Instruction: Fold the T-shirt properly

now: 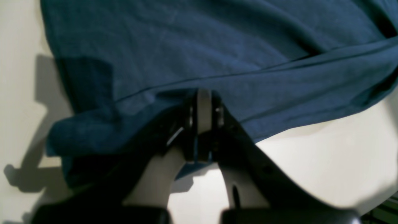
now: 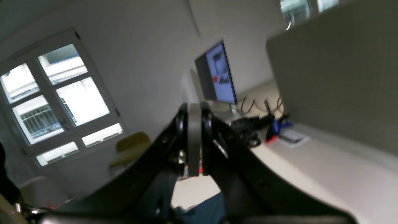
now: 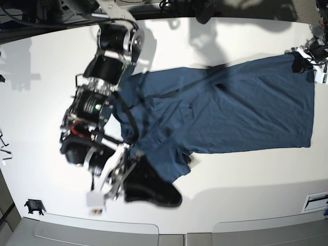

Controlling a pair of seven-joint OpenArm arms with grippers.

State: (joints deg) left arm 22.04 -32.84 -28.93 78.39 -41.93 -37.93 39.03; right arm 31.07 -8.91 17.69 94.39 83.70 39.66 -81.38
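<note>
Next, my left gripper releases the T-shirt's pinched edge on the white table [image 3: 321,34] near the back edge.
The dark navy T-shirt [image 3: 230,107] lies spread across the white table [image 3: 246,179], with its left part rumpled and pulled up. My left gripper [image 3: 300,60] is at the far right corner, shut on the shirt's edge. In the left wrist view its jaws [image 1: 203,93] pinch a fold of the blue cloth [image 1: 202,46]. My right gripper [image 3: 125,171] is raised at the front left, shut, with the shirt's lower left part lying on the table below it. In the right wrist view this gripper [image 2: 194,107] points up at the room, and a bit of blue cloth [image 2: 203,213] shows below its fingers.
A small black object [image 3: 33,206] and a label [image 3: 315,201] lie near the table's front corners. Dark gear lies along the back edge [image 3: 205,10]. The right wrist view shows a monitor [image 2: 217,74], desk cables [image 2: 264,127], a yellow chair [image 2: 130,146] and a window [image 2: 59,93].
</note>
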